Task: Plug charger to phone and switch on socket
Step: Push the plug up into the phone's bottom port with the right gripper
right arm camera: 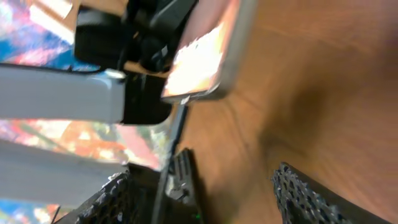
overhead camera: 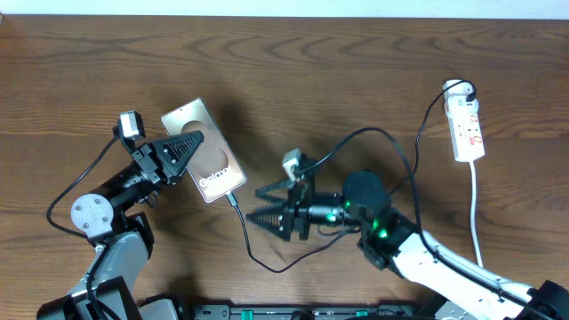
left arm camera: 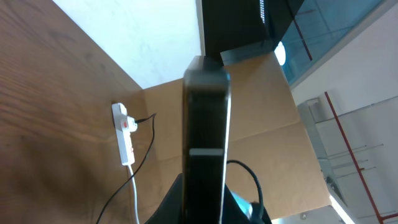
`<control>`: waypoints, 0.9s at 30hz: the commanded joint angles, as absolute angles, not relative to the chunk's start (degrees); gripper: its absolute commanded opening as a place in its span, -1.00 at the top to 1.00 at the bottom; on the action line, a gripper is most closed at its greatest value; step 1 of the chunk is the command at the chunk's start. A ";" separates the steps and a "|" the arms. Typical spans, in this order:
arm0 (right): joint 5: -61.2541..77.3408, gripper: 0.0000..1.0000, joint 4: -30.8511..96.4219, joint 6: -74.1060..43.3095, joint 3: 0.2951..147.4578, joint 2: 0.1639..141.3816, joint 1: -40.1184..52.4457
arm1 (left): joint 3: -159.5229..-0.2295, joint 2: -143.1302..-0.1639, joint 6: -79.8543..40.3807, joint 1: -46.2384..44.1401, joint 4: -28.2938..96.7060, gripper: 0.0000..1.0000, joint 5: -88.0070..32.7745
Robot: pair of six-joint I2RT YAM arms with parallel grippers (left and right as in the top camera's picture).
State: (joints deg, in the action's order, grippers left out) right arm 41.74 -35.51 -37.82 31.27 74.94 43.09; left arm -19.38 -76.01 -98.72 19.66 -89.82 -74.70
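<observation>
The connector's silver tip is showing at the phone's lower end, so next my right gripper takes the black connector body [overhead camera: 234, 202] and pushes it deeper before it goes to the socket.
The phone [overhead camera: 210, 153] is held tilted above the wooden table, its "Galaxy" face up. My left gripper [overhead camera: 188, 144] is shut on its left edge. In the left wrist view the phone [left arm camera: 205, 124] shows edge-on between the jaws. The black charger cable [overhead camera: 247, 238] meets the phone's lower end with its connector [overhead camera: 233, 198], and this also shows in the right wrist view [right arm camera: 180, 102]. My right gripper [overhead camera: 260, 204] is open just right of that connector, with the cable [right arm camera: 171, 143] near its left finger. The white socket strip [overhead camera: 468, 124] lies at the far right, apart from both grippers.
The socket's white cord [overhead camera: 476, 213] runs down toward the front edge. The black cable [overhead camera: 411, 169] loops over the table between my right arm and the strip. The strip also shows in the left wrist view [left arm camera: 125, 140].
</observation>
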 commanded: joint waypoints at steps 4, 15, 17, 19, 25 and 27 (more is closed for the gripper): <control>42.61 -0.39 -28.99 -35.83 34.65 71.33 37.41 | -21.08 -75.57 -97.51 19.57 -90.74 0.85 -74.39; 26.68 -0.37 1.76 -21.58 50.28 68.14 45.47 | -21.08 -75.57 -97.51 19.57 -90.74 0.85 -74.39; 21.89 -0.37 3.73 -20.73 51.59 68.14 48.77 | -21.08 -75.57 -97.54 19.57 -90.74 0.85 -74.39; 16.82 -0.36 4.73 -20.69 51.66 68.16 51.53 | -21.08 -75.57 -97.54 19.57 -90.74 0.85 -74.39; 4.75 -0.18 6.68 -20.25 51.64 70.46 59.37 | -21.08 -75.57 -97.54 19.57 -89.21 0.84 -74.39; 2.92 -0.01 6.61 -20.03 51.64 71.61 61.14 | -21.08 -75.57 -97.54 19.57 -88.73 0.85 -74.39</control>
State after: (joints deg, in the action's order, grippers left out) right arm 11.40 6.50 -21.61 50.92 69.84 58.52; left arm -19.38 -76.01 -98.54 19.66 -88.44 -74.72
